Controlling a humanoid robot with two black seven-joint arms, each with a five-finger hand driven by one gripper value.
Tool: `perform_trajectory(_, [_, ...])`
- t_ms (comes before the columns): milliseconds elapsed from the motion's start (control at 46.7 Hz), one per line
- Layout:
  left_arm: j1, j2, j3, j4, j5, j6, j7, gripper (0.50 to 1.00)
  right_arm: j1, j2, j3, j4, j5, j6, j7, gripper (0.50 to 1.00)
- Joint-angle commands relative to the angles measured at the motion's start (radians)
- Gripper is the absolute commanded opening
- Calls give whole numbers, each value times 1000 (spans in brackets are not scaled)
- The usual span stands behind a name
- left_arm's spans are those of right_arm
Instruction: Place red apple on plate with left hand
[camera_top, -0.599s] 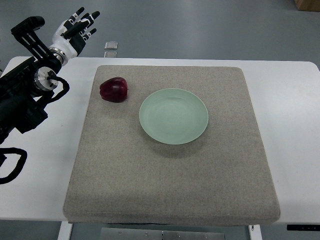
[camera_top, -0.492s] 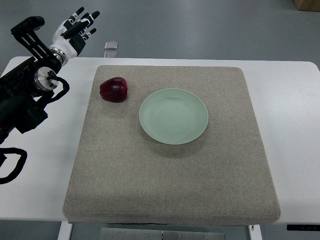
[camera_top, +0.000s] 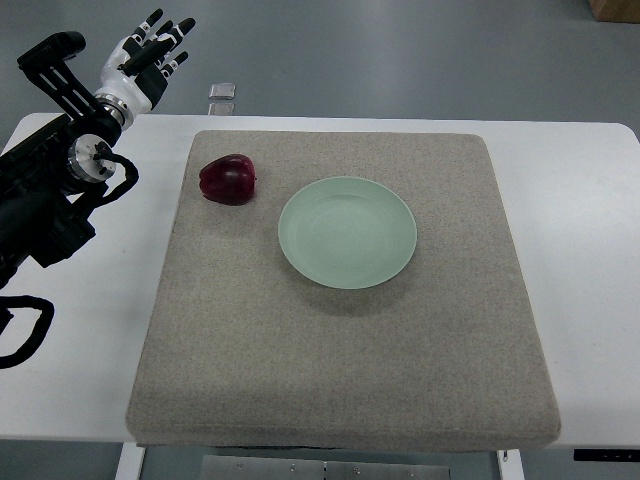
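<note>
The robot's left gripper needs to move next to the red apple on the grey mat and close around the apple's middle (camera_top: 228, 180), between its far and near sides.
A dark red apple (camera_top: 228, 179) rests on the grey mat (camera_top: 340, 350), near its far left corner. To the apple's right lies a pale green plate (camera_top: 347, 232), bare, close to the mat's middle. My left hand (camera_top: 150, 57) is raised beyond the table's far left edge, well up and left of the apple, fingers spread and holding nothing. Its black arm (camera_top: 45, 190) comes in along the left side. The right arm is out of view.
The mat lies on a white table (camera_top: 580, 220). A small pale object (camera_top: 222, 91) sits on the floor just past the table's far edge. A brown box corner (camera_top: 620, 8) shows at the top right.
The left hand has shifted slightly up and to the left. The apple and plate have not moved.
</note>
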Motion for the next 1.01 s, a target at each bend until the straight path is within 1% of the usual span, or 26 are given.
perform_trajectory(0, [0,0,1,0,0,8,2,992,0,0,1,0,0,0,0,964])
perform_trajectory(128, [0,2,12,0,2,9,12,992,0,0,-1,0,0,0,0,964])
perform_trajectory(770, [-3,11,21,-5,23,6,15,992,0,0,-1,0,0,0,0,964])
perform_trajectory(984, [-21,15,153,-18,23,6,15,992,0,0,-1,0,0,0,0,964])
